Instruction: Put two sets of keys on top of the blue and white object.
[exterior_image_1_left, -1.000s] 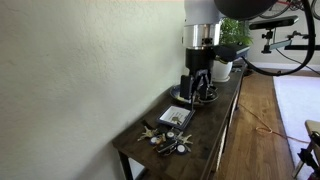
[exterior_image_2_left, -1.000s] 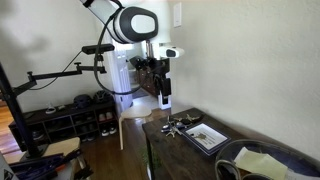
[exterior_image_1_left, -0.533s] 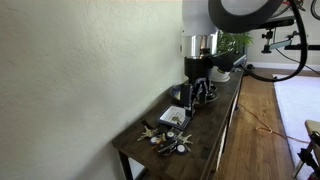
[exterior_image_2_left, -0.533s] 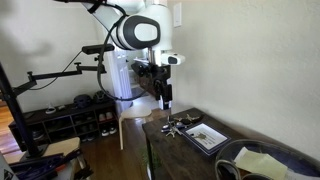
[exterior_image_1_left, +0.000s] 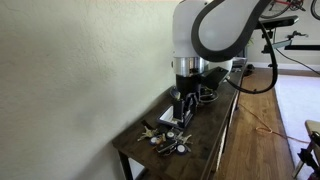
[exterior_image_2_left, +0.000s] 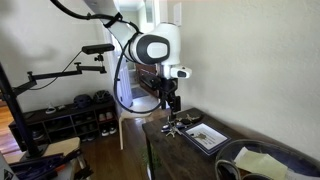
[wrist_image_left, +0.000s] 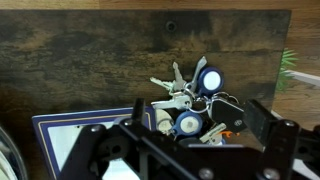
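Note:
Next, I move my gripper to the silvery keys' ring (exterior_image_1_left: 174, 143) (wrist_image_left: 199, 101) between the round blue-and-silver fobs and close it there.
Two bunches of keys lie together on the dark wooden table. In the wrist view they show as silvery keys (wrist_image_left: 172, 88) with round blue-and-silver fobs (wrist_image_left: 208, 80) and a dark fob (wrist_image_left: 226, 108). In both exterior views the pile (exterior_image_1_left: 165, 140) (exterior_image_2_left: 174, 127) lies near the table's end. The blue and white book-like object (wrist_image_left: 60, 135) (exterior_image_2_left: 205, 135) lies flat beside the keys; it also shows in an exterior view (exterior_image_1_left: 177, 117), partly hidden by the arm. My gripper (wrist_image_left: 190, 140) (exterior_image_1_left: 182, 108) (exterior_image_2_left: 167, 103) is open and empty, hovering above the keys and the book's edge.
The table (exterior_image_1_left: 195, 150) is narrow, against a wall. A dark round bowl with a yellow item (exterior_image_2_left: 262, 162) stands beyond the book. A white pot and the plant (exterior_image_1_left: 236, 62) in it stand at the far end, mostly behind the arm. Floor drops off at the table's open side.
The arm has come lower; it now hangs over the book's near edge and the key pile. The keys and book have not moved.

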